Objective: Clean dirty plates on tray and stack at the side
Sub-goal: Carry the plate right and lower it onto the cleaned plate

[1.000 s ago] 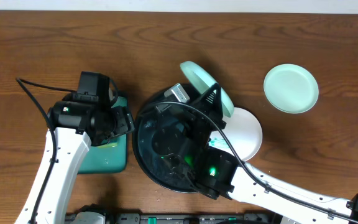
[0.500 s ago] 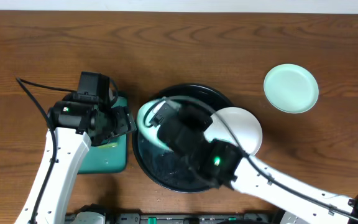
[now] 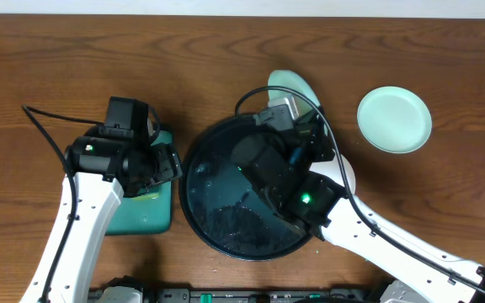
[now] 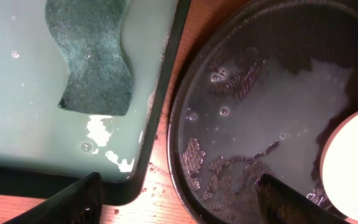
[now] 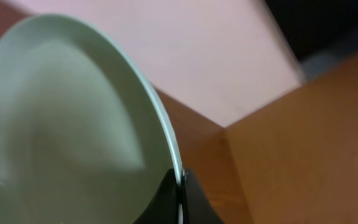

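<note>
My right gripper needs to set the pale mint-green plate down on top of the other mint plate (image 3: pixel 394 119) on the table.
My right gripper (image 5: pixel 180 198) is shut on the rim of a pale mint-green plate (image 5: pixel 61 124), which it holds tilted on edge. From overhead that plate (image 3: pixel 290 82) sticks out past the far rim of the round black tray (image 3: pixel 194 210), beyond the right gripper (image 3: pixel 289 106). The tray (image 4: pixel 260 118) holds a film of soapy water. A white plate (image 3: pixel 344 173) lies at the tray's right edge, mostly under the right arm. A second mint plate (image 3: pixel 394 119) rests on the table to the right. My left gripper (image 4: pixel 179 180) hangs open over the gap between the two trays, holding nothing.
A rectangular teal tray (image 4: pixel 17 118) with a dark rim lies left of the black tray, with a dark green sponge (image 4: pixel 95 56) on it. Water drops dot the wood between the two trays. Cables trail from both arms.
The right arm swung the mint plate over the left part of the black tray, then carried it back to the far rim. The left arm has not moved.
</note>
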Available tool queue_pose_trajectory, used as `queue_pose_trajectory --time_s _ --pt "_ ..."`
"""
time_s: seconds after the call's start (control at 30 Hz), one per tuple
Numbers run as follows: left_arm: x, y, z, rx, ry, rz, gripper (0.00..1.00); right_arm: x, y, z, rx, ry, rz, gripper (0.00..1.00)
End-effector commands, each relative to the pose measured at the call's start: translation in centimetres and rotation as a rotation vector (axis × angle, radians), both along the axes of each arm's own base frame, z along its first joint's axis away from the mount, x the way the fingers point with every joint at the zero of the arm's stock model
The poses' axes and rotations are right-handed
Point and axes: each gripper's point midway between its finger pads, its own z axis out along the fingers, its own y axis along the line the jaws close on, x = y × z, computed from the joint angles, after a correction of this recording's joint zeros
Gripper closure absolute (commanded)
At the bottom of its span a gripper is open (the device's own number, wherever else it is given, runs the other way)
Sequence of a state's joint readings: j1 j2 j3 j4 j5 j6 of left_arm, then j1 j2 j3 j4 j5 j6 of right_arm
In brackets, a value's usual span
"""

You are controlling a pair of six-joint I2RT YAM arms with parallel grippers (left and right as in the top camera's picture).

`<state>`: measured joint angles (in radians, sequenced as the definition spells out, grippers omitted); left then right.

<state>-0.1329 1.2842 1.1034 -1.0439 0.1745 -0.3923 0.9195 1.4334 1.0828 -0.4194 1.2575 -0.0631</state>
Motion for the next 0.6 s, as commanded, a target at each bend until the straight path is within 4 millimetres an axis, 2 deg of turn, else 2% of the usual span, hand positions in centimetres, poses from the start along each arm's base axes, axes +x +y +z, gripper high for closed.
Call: queue_pose_trajectory --time_s 0.0,0.07,0.1,0.13,0.2,0.27,0.3,0.37,0.47,0.5,0.57 --pt "-0.3 0.0 -0.3 0.005 0.016 -0.004 0.21 -0.8 6.4 -5.4 0.143 0.296 0.347 0.99" --pt "-0.3 0.0 -0.3 0.005 0.016 -0.004 0.20 -2.8 10.9 -8.3 0.385 0.491 0.542 0.99" --pt "-0.3 0.0 -0.3 0.005 0.016 -0.004 0.21 -3.7 12.6 -8.9 0.505 0.567 0.602 0.99" --pt "-0.3 0.0 -0.3 0.005 0.016 -0.004 0.21 -4.4 13.8 -9.3 0.608 0.624 0.633 0.99" --pt "-0.3 0.0 -0.3 0.005 0.015 -0.004 0.21 -4.1 14.4 -9.8 0.753 0.656 0.583 0.99" --pt "-0.3 0.0 -0.3 0.005 0.016 -0.004 0.21 -2.6 12.6 -10.5 0.770 0.605 0.450 0.99" --pt "-0.3 0.0 -0.3 0.005 0.016 -0.004 0.21 -1.8 11.0 -10.8 0.742 0.561 0.368 0.99" --pt "-0.3 0.0 -0.3 0.005 0.016 -0.004 0.21 -0.3 6.5 -10.8 0.641 0.436 0.168 0.99" --pt "-0.3 0.0 -0.3 0.005 0.015 -0.004 0.21 0.6 -0.3 -9.1 0.489 0.227 -0.096 0.99" --pt "-0.3 0.0 -0.3 0.005 0.014 -0.004 0.21 0.6 -1.6 -8.8 0.453 0.198 -0.137 0.99" --pt "-0.2 0.0 -0.3 0.004 0.011 -0.004 0.21 0.8 -2.5 -9.2 0.458 0.217 -0.164 0.99"
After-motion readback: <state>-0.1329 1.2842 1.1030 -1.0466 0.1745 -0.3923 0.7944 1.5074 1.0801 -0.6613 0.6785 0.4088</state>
